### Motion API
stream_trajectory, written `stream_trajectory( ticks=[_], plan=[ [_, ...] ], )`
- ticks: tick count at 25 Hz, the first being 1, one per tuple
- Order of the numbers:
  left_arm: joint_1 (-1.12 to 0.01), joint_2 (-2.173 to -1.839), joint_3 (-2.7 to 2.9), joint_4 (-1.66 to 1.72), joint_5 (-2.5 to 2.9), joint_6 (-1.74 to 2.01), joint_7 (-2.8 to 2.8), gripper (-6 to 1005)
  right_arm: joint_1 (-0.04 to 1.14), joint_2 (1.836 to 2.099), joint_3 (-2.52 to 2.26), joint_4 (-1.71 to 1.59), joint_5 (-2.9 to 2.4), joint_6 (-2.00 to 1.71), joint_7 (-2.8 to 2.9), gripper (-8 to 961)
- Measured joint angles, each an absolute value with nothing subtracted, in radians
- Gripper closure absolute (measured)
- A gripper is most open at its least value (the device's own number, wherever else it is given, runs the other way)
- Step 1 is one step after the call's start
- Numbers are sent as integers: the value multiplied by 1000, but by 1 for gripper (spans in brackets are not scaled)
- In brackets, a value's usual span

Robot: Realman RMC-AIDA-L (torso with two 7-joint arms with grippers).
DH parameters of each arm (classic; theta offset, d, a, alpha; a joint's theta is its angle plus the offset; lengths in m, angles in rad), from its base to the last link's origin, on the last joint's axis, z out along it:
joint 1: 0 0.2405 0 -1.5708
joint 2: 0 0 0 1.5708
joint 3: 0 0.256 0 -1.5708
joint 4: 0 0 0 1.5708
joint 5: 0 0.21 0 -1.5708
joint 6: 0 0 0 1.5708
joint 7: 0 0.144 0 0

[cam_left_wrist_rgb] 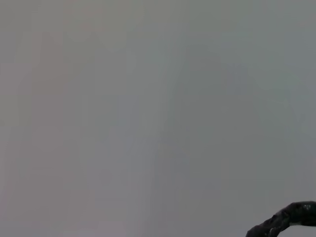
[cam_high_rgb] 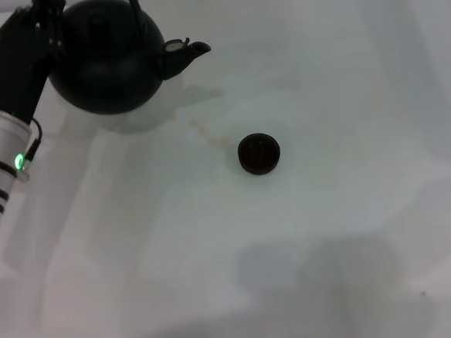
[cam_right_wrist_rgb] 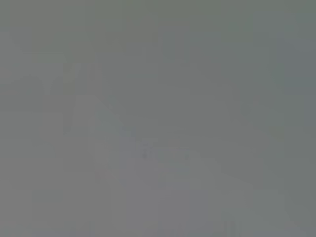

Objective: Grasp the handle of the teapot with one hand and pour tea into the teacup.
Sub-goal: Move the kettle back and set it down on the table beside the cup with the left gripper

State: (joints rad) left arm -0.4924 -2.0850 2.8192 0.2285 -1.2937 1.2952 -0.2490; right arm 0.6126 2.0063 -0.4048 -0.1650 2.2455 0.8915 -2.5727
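Note:
Next, I let go of the teapot with my left gripper on the white table (cam_high_rgb: pixel 133 123), beside the end of the brownish streak that is far from the teacup.
The matte black teapot (cam_high_rgb: pixel 109 61) is at the far left of the white table in the head view, its short spout (cam_high_rgb: pixel 190 54) pointing right towards the teacup. Its dark bail handle (cam_high_rgb: pixel 132 4) arches up past the top edge of the view. A rough dark piece of the handle also shows in a corner of the left wrist view (cam_left_wrist_rgb: pixel 286 222). My left gripper (cam_high_rgb: pixel 48 11) is at the teapot's upper left side, by the handle, partly cut off by the view's edge. The tiny dark teacup (cam_high_rgb: pixel 258 153) stands upright near the table's middle, apart from the pot. My right gripper is out of view.
The white table (cam_high_rgb: pixel 352 206) has a faint brownish streak (cam_high_rgb: pixel 208 135) between the teapot and the teacup. A soft shadow lies under the pot and another along the table's near edge. The right wrist view shows only a plain grey surface.

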Motion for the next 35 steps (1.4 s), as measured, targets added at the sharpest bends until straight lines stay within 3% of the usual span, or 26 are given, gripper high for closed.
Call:
stream_trajectory(
  ticks=[11,35],
  plan=[
    [-395,-2092,2818,368,-1379,1281,-105,866,645,2004,-410,-215,2242,838,-2571,108],
    [-443,-2092,2818,352,-1379,1120,-103,865,647,2003,-413,-219,2238,817,-2573,109]
  ],
)
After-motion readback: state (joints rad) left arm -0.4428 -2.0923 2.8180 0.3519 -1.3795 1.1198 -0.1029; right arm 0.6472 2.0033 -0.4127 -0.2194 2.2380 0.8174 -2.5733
